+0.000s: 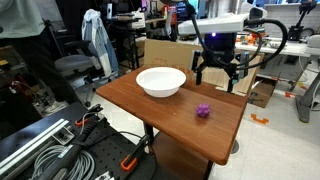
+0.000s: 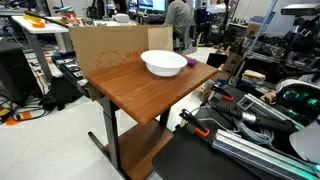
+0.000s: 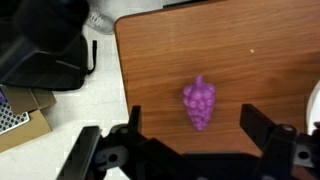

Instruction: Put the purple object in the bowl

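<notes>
Next, my gripper should go down to the purple object's lumpy middle [image 1: 203,111] [image 3: 199,110] and close there, leaving its thin stem free.
The purple object [image 1: 203,111] is a small lumpy grape-like cluster lying on the wooden table [image 1: 150,108], near its front right part. In the wrist view it [image 3: 199,103] lies between and just ahead of my spread fingers. The white bowl [image 1: 161,81] stands toward the table's back left and also shows in an exterior view [image 2: 164,63]. My gripper [image 1: 218,78] is open and empty, hovering above the table behind the purple object, to the right of the bowl. In the wrist view the gripper [image 3: 196,125] frames the object.
A cardboard panel [image 2: 108,47] stands along one table edge. Cables and metal rails [image 1: 50,150] lie on a black workbench beside the table. A person [image 1: 30,50] and an office chair [image 1: 80,65] are behind. The table edge [image 3: 117,70] runs left of the object.
</notes>
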Controlling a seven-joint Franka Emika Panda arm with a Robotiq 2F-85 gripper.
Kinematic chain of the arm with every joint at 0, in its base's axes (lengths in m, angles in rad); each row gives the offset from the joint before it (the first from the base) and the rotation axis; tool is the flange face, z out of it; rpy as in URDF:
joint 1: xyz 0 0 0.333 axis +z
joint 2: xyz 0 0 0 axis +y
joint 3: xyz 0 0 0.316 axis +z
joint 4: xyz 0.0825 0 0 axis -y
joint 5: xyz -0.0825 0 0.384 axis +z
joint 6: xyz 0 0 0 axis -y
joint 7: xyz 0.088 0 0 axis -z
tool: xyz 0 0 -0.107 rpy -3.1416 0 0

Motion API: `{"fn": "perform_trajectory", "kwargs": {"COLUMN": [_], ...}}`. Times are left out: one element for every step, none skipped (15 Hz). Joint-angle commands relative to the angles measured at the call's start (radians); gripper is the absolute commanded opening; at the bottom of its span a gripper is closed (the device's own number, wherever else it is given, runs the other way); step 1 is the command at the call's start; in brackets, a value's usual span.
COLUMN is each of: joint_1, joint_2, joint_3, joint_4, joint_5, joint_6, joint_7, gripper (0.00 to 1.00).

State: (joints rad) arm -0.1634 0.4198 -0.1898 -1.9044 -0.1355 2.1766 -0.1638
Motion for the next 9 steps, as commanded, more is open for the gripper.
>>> {"fn": "perform_trajectory", "kwargs": {"joint_1": [-0.013,-0.017,-0.022,-0.029,-0.039,-0.052,-0.063,-0.075,-0.086], "joint_2": [0.091,0.098,0.102,0.104,0.100,0.091,0.087,0.079,0.079], "joint_3": [0.009,0.014,0.018,0.025,0.036,0.050,0.063,0.076,0.089], "joint_4": [0.113,0.118,0.118,0.116,0.103,0.083,0.071,0.052,0.042], "joint_5": [-0.038,-0.035,-0.026,-0.011,0.010,0.037,0.066,0.094,0.125], "joint_6": [-0.024,-0.022,-0.013,-0.013,-0.011,-0.004,-0.002,-0.004,-0.012], "joint_7": [-0.008,-0.018,-0.022,-0.037,-0.052,-0.069,-0.083,-0.105,-0.131], "gripper": [1.00,1.00,1.00,1.00,1.00,1.00,1.00,1.00,1.00]}}
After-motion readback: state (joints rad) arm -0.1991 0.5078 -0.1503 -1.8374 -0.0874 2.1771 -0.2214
